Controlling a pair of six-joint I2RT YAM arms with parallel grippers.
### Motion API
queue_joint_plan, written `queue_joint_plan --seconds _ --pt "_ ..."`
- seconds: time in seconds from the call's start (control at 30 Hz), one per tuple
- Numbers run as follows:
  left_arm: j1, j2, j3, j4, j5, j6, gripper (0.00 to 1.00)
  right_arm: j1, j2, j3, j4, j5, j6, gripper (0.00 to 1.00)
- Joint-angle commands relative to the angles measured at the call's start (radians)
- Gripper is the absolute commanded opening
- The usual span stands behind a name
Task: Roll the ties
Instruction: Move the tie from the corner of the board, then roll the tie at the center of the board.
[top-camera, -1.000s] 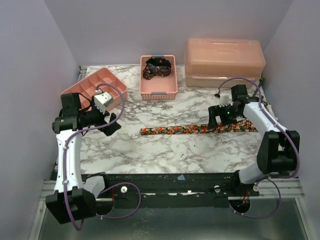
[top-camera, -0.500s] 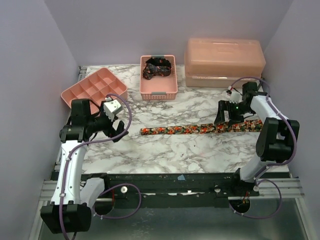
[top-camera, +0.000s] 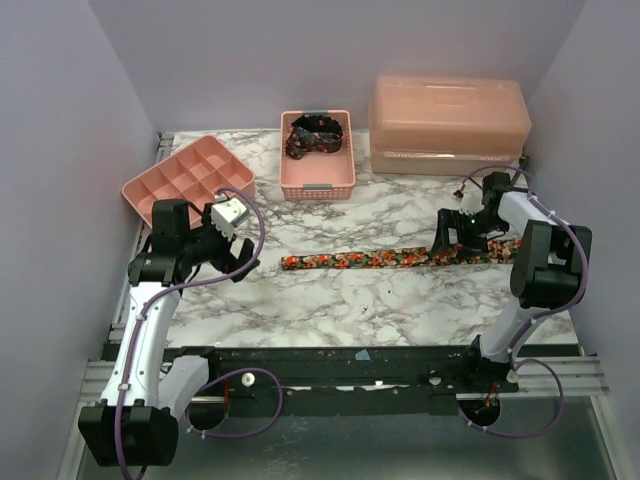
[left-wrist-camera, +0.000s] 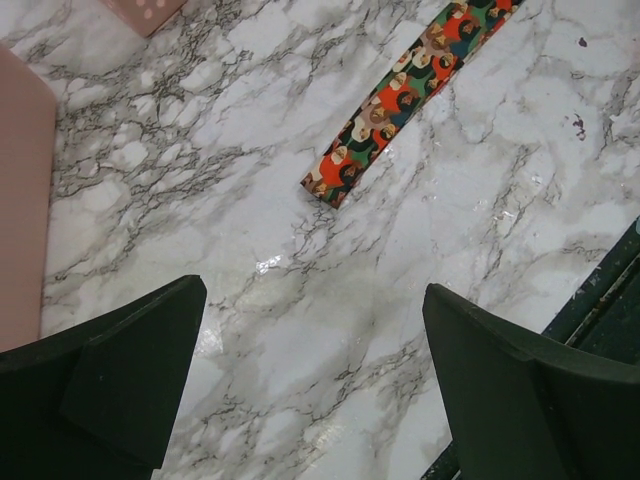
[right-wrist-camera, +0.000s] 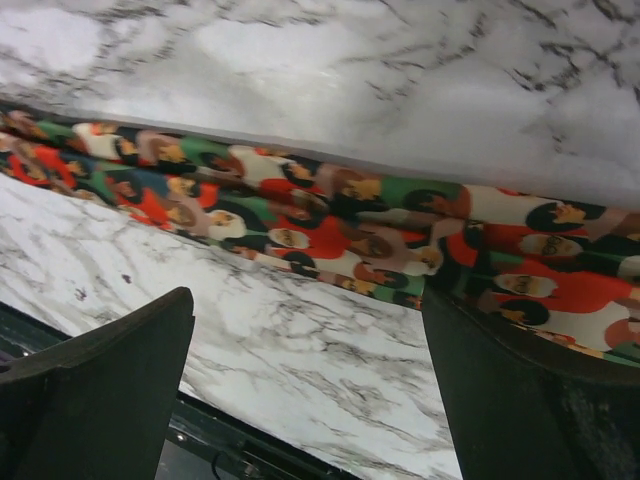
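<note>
The narrow end (top-camera: 291, 262) of the long tie is close to my left gripper. My left gripper needs to go there next and take hold.
A long tie (top-camera: 390, 259) printed in red, orange and green lies flat across the marble table, narrow end to the left. A second, mostly black tie (top-camera: 315, 135) sits bundled in the pink basket. My left gripper (top-camera: 240, 258) hangs open just left of the narrow end; in the left wrist view that tie end (left-wrist-camera: 400, 95) lies ahead of the empty left gripper (left-wrist-camera: 315, 300). My right gripper (top-camera: 452, 232) is open low over the wide part. In the right wrist view the tie (right-wrist-camera: 330, 220) runs just beyond the right gripper (right-wrist-camera: 305, 300), with one fingertip (right-wrist-camera: 470, 330) at its edge.
The pink basket (top-camera: 317, 185) stands at the back centre, a pink divided tray (top-camera: 185, 175) at the back left, and a pink lidded box (top-camera: 448, 125) at the back right. The black frame rail (top-camera: 360, 355) runs along the table's near edge.
My left gripper has swung right and nearer, toward the tie's narrow end. My right gripper has shifted right along the wide part and turned. Both stay open; the tie has not moved.
</note>
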Motion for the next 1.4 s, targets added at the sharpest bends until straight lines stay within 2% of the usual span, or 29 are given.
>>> queue_joint_plan --seconds 0.0,0.13,0.37,0.5,0.6,0.7,0.8,1.0,1.13,1.23,1.37 --pt "-0.029 -0.019 0.017 0.069 -0.086 0.023 0.98 -0.056 0.032 -0.047 0.01 0.089 -0.028 0.97" --pt "-0.029 -0.005 0.056 0.079 -0.082 0.067 0.98 -0.093 0.023 -0.068 -0.005 0.136 -0.071 0.97" --pt "-0.031 0.003 0.061 0.154 -0.048 0.018 0.98 -0.194 0.061 0.013 -0.062 0.181 -0.156 0.97" --pt "-0.033 0.044 0.083 0.081 0.008 0.068 0.98 -0.267 0.081 0.053 -0.091 0.207 -0.21 0.97" --pt "-0.039 0.106 0.092 0.075 -0.008 -0.041 0.98 -0.31 0.094 0.084 -0.107 0.216 -0.232 0.96" --pt "-0.054 0.171 0.077 0.067 0.038 -0.174 0.98 -0.328 0.109 0.146 -0.131 0.208 -0.233 0.96" --pt "-0.09 0.192 -0.007 0.14 0.062 -0.315 0.97 -0.328 0.094 0.224 -0.188 0.121 -0.239 0.95" --pt "-0.207 0.2 -0.172 0.34 0.07 -0.549 0.72 -0.327 0.028 0.346 -0.364 -0.078 -0.276 0.93" --pt "-0.274 0.242 -0.266 0.43 0.035 -0.673 0.57 -0.302 -0.022 0.336 -0.443 -0.203 -0.311 0.88" --pt "-0.314 0.286 -0.31 0.502 0.027 -0.745 0.54 -0.271 -0.051 0.277 -0.453 -0.248 -0.317 0.83" --pt "-0.351 0.385 -0.278 0.536 0.037 -0.784 0.51 -0.256 -0.077 0.192 -0.439 -0.305 -0.321 0.75"
